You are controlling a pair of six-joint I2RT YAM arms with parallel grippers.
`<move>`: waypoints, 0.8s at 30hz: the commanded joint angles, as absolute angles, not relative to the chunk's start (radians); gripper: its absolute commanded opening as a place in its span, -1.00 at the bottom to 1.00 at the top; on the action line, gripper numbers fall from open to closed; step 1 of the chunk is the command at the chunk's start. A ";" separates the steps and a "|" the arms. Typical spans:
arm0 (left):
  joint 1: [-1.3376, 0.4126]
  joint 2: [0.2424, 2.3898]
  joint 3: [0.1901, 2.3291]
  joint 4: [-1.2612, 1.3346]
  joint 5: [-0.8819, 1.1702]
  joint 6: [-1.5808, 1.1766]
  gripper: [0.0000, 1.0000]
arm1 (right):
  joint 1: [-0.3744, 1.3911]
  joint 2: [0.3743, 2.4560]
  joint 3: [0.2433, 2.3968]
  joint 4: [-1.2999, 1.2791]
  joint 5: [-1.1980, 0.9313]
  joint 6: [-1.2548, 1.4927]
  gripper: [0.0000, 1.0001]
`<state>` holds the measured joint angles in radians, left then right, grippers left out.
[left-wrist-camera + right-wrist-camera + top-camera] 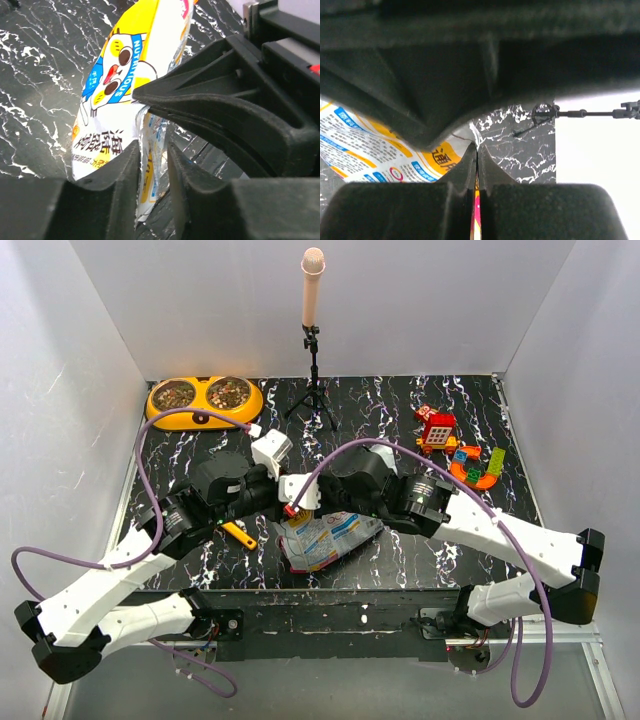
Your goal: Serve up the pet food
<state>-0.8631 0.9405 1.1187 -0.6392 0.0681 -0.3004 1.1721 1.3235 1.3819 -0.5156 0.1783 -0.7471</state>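
Observation:
Both grippers crowd one corner of the bag's top edge. My left gripper will keep that corner while my right gripper opens and pinches the bag's top edge farther [178, 50] along.
The crinkly white pet food bag [325, 540] is held up over the black marbled table between both arms. Its top edge [146, 170] stands between the fingers of my left gripper [152, 150], which are slightly apart, with a gap on the right side. My right gripper [477, 150] is shut on the bag's edge, and a magenta-and-yellow strip shows between its pads. The bag's printed back [365, 145] fills the left of that view. From above, both grippers [292, 512] [318, 508] meet over the bag's upper left corner. Pet food [176, 393] fills both steel cups of the orange double bowl [203, 408].
A yellow-orange scoop [238, 533] lies left of the bag, under the left arm. A microphone on a tripod [313, 390] stands at the back middle. Colourful toy blocks [440, 430] and more pieces [475, 468] sit at the back right. White walls enclose the table.

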 commanded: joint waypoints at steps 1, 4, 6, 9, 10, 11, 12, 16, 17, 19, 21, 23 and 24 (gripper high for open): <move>-0.888 0.939 1.127 -0.577 0.160 -0.336 -0.30 | 1.173 1.284 1.420 -0.331 0.305 -0.718 -0.97; -0.888 0.969 1.127 -0.551 0.141 -0.330 -0.26 | 1.183 1.287 1.459 -0.325 0.336 -0.692 -0.97; -0.888 0.991 1.131 -0.546 0.118 -0.310 -0.47 | 1.183 1.284 1.483 -0.334 0.350 -0.677 -0.97; -0.888 1.031 1.155 -0.552 0.092 -0.285 -0.95 | 1.183 1.266 1.493 -0.351 0.347 -0.652 -0.97; -0.888 1.043 1.164 -0.551 0.087 -0.278 -1.00 | 1.184 1.258 1.491 -0.365 0.351 -0.640 -0.97; -0.890 1.051 1.172 -0.548 0.083 -0.275 -1.00 | 1.184 1.250 1.488 -0.380 0.359 -0.620 -0.97; -0.888 1.057 1.177 -0.539 0.084 -0.272 -1.00 | 1.183 1.238 1.480 -0.390 0.370 -0.582 -0.97; -0.888 1.036 1.167 -0.479 0.100 -0.302 -1.00 | 1.183 1.158 1.430 -0.495 0.402 -0.372 -0.45; -0.888 1.026 1.163 -0.459 0.112 -0.314 -1.00 | 1.184 1.138 1.424 -0.544 0.431 -0.282 -0.03; -0.888 1.013 1.157 -0.437 0.127 -0.342 -1.00 | 1.184 1.106 1.442 -0.660 0.506 -0.067 0.50; -0.888 1.003 1.146 -0.422 0.144 -0.360 -1.00 | 1.186 1.091 1.495 -0.841 0.549 0.203 0.62; -0.890 0.996 1.135 -0.410 0.166 -0.371 -1.00 | 1.186 1.107 1.578 -1.024 0.564 0.421 0.66; -0.888 0.991 1.132 -0.405 0.175 -0.373 -1.00 | 1.184 1.121 1.623 -1.114 0.574 0.531 0.67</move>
<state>-0.8814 1.0351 1.1374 -0.5446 0.1047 -0.3309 1.1858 1.1049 1.4754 -0.7853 0.4702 -0.0120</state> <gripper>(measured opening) 0.018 0.823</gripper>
